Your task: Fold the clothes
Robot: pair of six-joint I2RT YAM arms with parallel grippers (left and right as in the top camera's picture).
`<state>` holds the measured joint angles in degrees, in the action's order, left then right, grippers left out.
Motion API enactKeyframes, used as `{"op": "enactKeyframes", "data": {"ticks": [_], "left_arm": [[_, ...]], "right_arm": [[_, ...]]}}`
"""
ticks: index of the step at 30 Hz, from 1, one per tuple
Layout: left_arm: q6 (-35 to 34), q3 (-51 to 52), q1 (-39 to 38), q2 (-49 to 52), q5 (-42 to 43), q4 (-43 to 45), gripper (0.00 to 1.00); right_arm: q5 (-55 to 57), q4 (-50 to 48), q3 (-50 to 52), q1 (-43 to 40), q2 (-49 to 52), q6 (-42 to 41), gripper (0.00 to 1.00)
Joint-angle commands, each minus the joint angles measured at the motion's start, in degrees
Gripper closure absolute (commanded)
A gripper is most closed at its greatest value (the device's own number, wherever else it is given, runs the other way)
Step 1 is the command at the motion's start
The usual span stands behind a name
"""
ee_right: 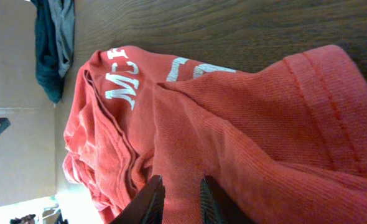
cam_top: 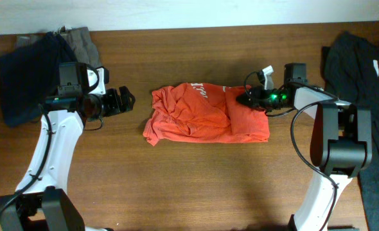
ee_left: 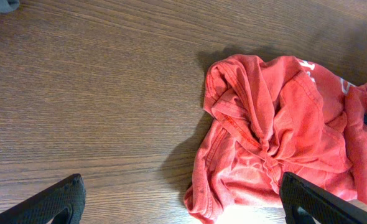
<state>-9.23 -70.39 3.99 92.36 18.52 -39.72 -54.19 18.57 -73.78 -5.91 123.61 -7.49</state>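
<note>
The orange-red T-shirt's bunched end (cam_top: 162, 109) (ee_left: 231, 111), opposite the part of the T-shirt under my right gripper, is the next place that my left gripper will go to and close on.
An orange-red T-shirt (cam_top: 205, 114) with white lettering lies crumpled and partly folded at the middle of the wooden table. My right gripper (cam_top: 246, 99) rests on its right upper edge. In the right wrist view its narrow jaws (ee_right: 182, 196) pinch a raised fold of the shirt (ee_right: 233, 124). My left gripper (cam_top: 126, 99) hovers left of the shirt, apart from it, with its fingers spread wide and nothing between them. In the left wrist view (ee_left: 183, 205) the shirt (ee_left: 277, 130) lies ahead to the right, its lower hem near the right finger.
A navy garment (cam_top: 26, 77) and a grey one (cam_top: 83, 42) lie heaped at the table's back left corner, behind my left arm. A black garment (cam_top: 363, 70) drapes along the right edge. Bare wood (cam_top: 196, 186) runs along the front.
</note>
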Motion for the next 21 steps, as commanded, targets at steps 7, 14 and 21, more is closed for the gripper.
{"op": "enactKeyframes", "data": {"ticks": [7,14,21], "left_arm": [[-0.31,0.07,-0.17,-0.46,-0.35,-0.02,0.01],[-0.31,0.07,-0.20,-0.46,-0.33,-0.15,0.01],[-0.31,0.07,-0.22,-0.46,-0.33,-0.24,0.01]], "right_arm": [[-10.95,5.35,-2.16,-0.85,-10.80,-0.31,0.74],[-11.08,31.19,-1.60,-0.07,-15.19,19.39,0.94],[-10.51,27.08,9.31,1.14,-12.96,23.54,0.96]]}}
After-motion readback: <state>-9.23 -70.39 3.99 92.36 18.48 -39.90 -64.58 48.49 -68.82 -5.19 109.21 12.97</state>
